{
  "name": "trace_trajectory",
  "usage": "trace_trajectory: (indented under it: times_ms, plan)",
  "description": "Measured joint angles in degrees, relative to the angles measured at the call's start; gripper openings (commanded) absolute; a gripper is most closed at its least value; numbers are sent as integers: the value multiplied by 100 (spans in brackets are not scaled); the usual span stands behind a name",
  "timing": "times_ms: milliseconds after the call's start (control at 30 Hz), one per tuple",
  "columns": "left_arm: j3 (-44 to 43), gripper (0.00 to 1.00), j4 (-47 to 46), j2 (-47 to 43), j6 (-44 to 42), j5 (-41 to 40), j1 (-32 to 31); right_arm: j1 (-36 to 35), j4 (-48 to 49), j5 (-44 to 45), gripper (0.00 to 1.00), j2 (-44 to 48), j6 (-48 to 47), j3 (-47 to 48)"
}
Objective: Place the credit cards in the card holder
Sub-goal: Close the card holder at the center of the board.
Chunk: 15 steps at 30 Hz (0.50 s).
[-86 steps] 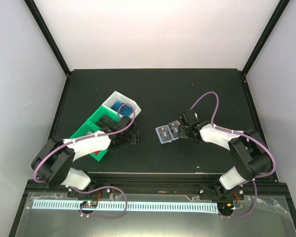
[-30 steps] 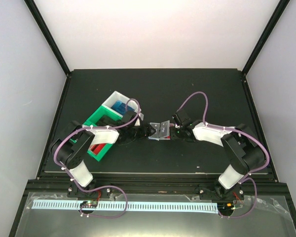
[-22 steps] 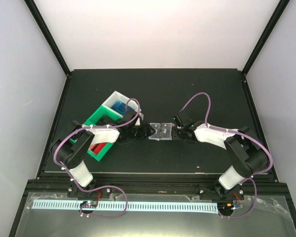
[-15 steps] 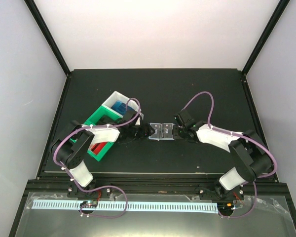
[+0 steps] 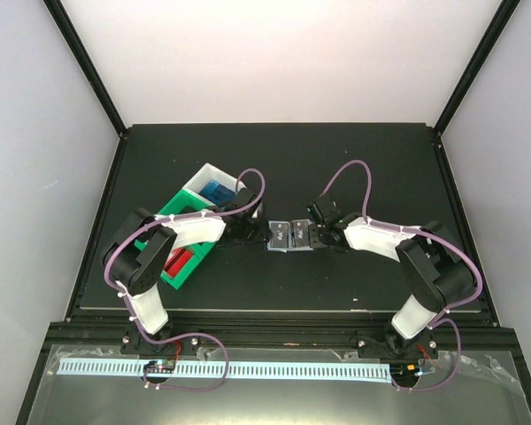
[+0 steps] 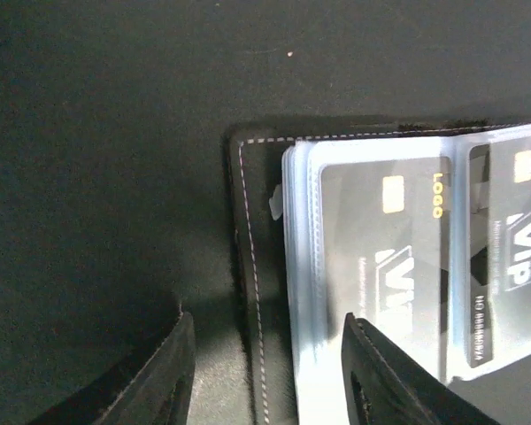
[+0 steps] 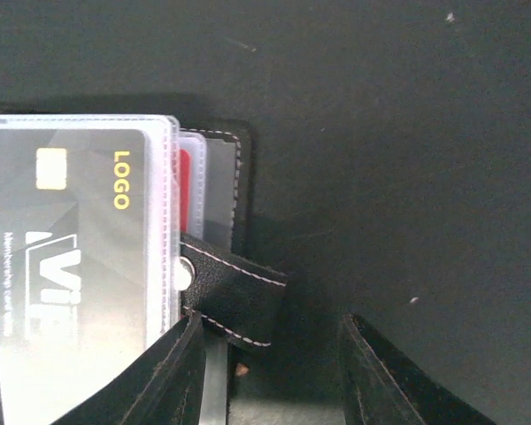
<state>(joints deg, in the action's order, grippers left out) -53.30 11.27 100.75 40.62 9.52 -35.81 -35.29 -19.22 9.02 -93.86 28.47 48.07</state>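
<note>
Next, my right gripper grips the card holder's edge nearer the far corner (image 7: 225, 184) before folding the card holder shut, because the snap strap lies across the card holder's edge inside this gripper.
The card holder (image 5: 288, 236) lies open on the black table between my two grippers, black outside with white stitching (image 6: 248, 266). Its clear sleeves hold grey credit cards (image 6: 394, 257) marked VIP and LOGO (image 7: 80, 257). My left gripper (image 6: 266, 319) is open and straddles the holder's left edge, its right finger (image 6: 380, 381) over the sleeves. My right gripper (image 7: 271, 320) is open at the holder's right edge. The snap strap (image 7: 234, 297) lies between its fingers, the left finger (image 7: 173, 376) over the sleeve edge. In the top view the left gripper (image 5: 252, 232) and the right gripper (image 5: 314, 237) flank the holder.
A green tray (image 5: 164, 226) with a red card (image 5: 179, 261) and a white tray (image 5: 234, 184) with blue cards (image 5: 217, 191) stand left of the holder, under the left arm. Black frame posts rise at the table's far corners.
The left gripper has come from the green tray to the holder's left edge and its jaws have narrowed. The holder has shifted slightly left and lies flatter. The right gripper stays at its right edge.
</note>
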Motion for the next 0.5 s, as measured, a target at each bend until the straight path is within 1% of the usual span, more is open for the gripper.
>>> trace_trajectory:
  times_ms: [100,333,500]
  plan:
    - [-284,42,387,151,-282,-299,-103,0,-15,173,43,-92,-28,68]
    - [-686,40,931,400,-688,-855,-304,-4,66,662,42,-286,-9,195]
    - [-741,40,979,452,-813,-1045,-354,-7,52,1231,42,-284,286,199]
